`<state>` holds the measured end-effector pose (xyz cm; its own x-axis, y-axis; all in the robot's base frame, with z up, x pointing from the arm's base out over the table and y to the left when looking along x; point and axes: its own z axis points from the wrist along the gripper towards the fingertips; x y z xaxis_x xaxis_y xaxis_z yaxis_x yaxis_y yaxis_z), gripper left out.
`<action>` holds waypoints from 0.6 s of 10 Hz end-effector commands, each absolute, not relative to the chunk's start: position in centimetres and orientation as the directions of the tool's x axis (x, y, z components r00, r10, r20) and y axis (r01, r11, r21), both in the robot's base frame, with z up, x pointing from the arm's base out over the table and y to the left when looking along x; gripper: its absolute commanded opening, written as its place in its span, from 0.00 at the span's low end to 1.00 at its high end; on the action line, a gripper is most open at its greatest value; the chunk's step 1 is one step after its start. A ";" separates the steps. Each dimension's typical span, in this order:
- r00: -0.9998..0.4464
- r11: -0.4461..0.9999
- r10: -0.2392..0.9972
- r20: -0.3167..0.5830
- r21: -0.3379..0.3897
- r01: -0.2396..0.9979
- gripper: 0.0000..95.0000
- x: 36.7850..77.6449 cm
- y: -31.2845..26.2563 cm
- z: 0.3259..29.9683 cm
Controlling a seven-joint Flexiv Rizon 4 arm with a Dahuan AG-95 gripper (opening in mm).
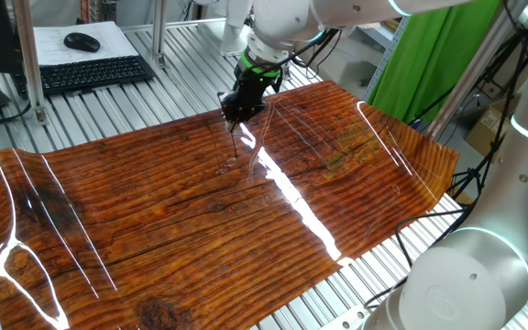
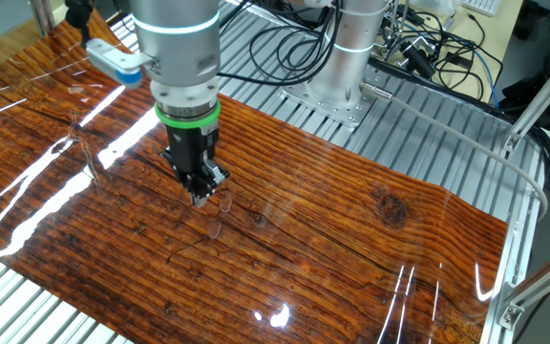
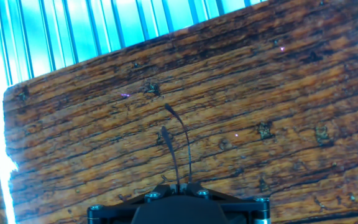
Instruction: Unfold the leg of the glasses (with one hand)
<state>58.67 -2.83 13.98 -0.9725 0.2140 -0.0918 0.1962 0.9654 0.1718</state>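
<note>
Next, I release the glasses on the wood-grain mat (image 1: 196, 201) by its long dark crack.
My gripper (image 1: 234, 117) hangs over the middle of the wood-grain mat (image 1: 154, 229), fingers pointing down and shut on the glasses (image 1: 236, 148). The glasses are a thin dark wire frame hanging below the fingertips, just above the mat. In the other fixed view the gripper (image 2: 201, 198) holds the wire frame (image 2: 222, 204), whose faint lens outlines hang beside and below the tips. In the hand view the closed gripper (image 3: 180, 185) pinches two thin dark legs of the glasses (image 3: 186, 138), which stretch away from it, both with curved ends. The lenses are hidden there.
A keyboard (image 1: 90, 71) and a mouse (image 1: 82, 41) lie on the slatted table behind the mat. The arm's base (image 2: 342, 57) and cables (image 2: 428, 48) stand at the far side. A metal rail (image 2: 504, 162) runs along the mat's right edge.
</note>
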 end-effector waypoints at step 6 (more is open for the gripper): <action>-0.951 0.943 0.293 -0.096 0.194 0.271 0.00 59.3 -0.6 13.7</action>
